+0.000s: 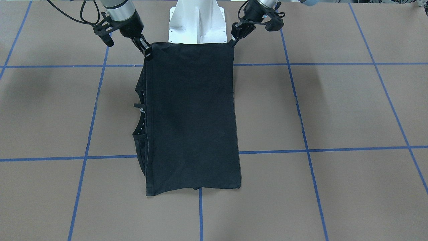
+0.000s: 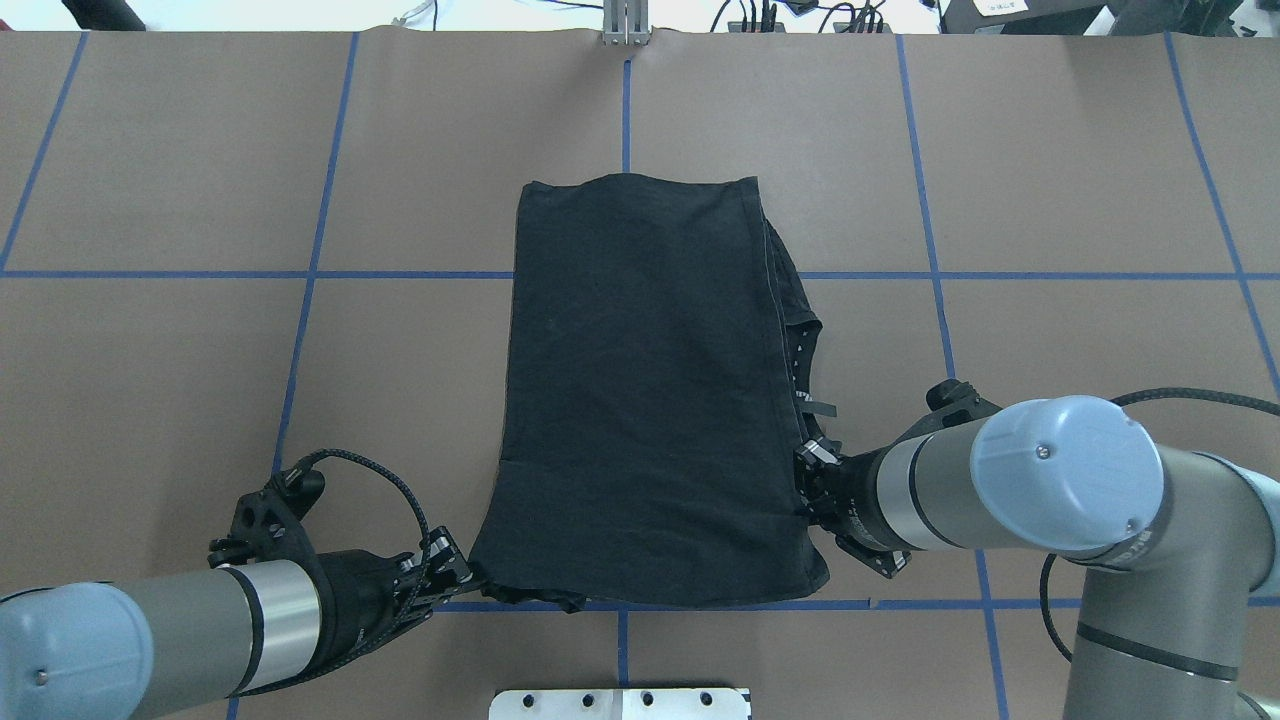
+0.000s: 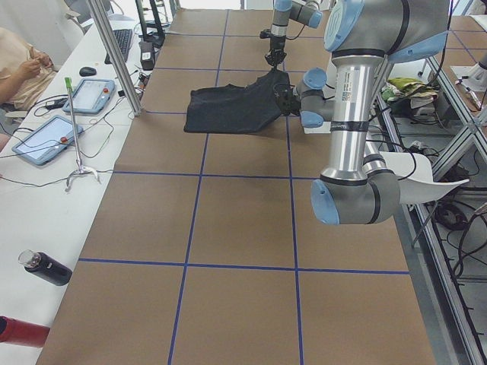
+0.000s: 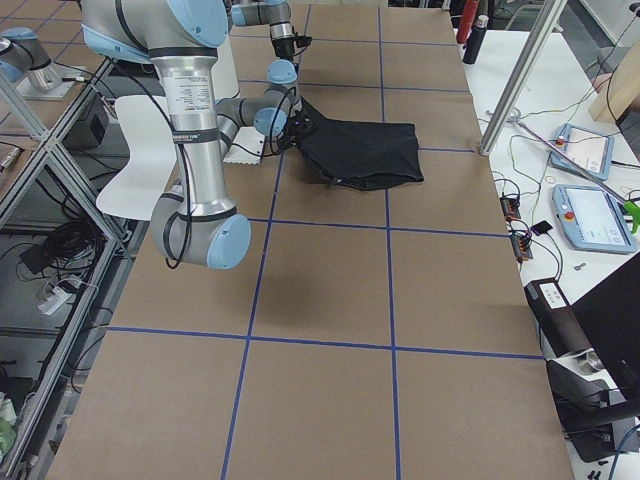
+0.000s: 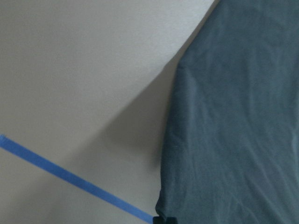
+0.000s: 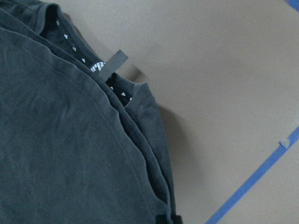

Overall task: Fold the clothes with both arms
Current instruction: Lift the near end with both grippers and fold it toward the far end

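Observation:
Next, my right gripper lets go of the black T-shirt's near corner just past its far corner on the collar side (image 1: pixel 146 206).
The black T-shirt (image 2: pixel 650 400) lies folded into a long rectangle on the brown table. Its collar and label tag (image 6: pixel 115 63) stick out along the edge on the robot's right. My left gripper (image 2: pixel 465 575) is shut on the shirt's near left corner. My right gripper (image 2: pixel 805 480) is shut on the near right corner, beside the collar. In the front-facing view the right gripper (image 1: pixel 147 52) and left gripper (image 1: pixel 233 42) hold that end slightly raised and stretched between them. The far end of the T-shirt (image 1: pixel 190 113) rests flat. The front print is hidden.
The white pedestal base (image 1: pixel 195 23) stands just behind the held edge. Blue tape lines (image 2: pixel 310 275) grid the table. A white bench along the far side carries tablets (image 3: pixel 46 137), a bottle (image 3: pixel 46 268) and a metal post (image 3: pixel 114 53); a person's hand (image 3: pixel 30 65) is there.

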You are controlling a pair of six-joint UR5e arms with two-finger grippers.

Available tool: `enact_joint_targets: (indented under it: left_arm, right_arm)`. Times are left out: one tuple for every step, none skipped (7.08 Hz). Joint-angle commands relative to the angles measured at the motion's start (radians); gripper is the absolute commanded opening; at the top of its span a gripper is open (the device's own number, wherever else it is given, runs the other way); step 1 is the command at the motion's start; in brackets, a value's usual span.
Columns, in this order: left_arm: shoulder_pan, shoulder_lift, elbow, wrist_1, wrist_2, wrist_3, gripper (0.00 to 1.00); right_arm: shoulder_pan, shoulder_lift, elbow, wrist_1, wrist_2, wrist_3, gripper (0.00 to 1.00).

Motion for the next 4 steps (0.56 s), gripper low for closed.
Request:
enact_joint_targets:
  left_arm:
    - [-0.092, -0.046, -0.044, 0.061, -0.01, 0.017, 0.0]
    - [-0.222, -0.131, 0.003, 0.081, -0.11, 0.087, 0.0]
    - [-0.316, -0.223, 0.099, 0.133, -0.154, 0.109, 0.0]
    - [-0.382, -0.286, 0.18, 0.134, -0.161, 0.173, 0.0]
  right_arm:
    - [0.099, 0.012, 0.003, 0.001, 0.102, -0.024, 0.0]
    - [0.166, 0.026, -0.015, 0.0, 0.126, -0.062, 0.0]
    - [0.239, 0.081, -0.088, -0.002, 0.192, -0.07, 0.0]
    - [0.303, 0.157, -0.183, -0.003, 0.262, -0.096, 0.0]
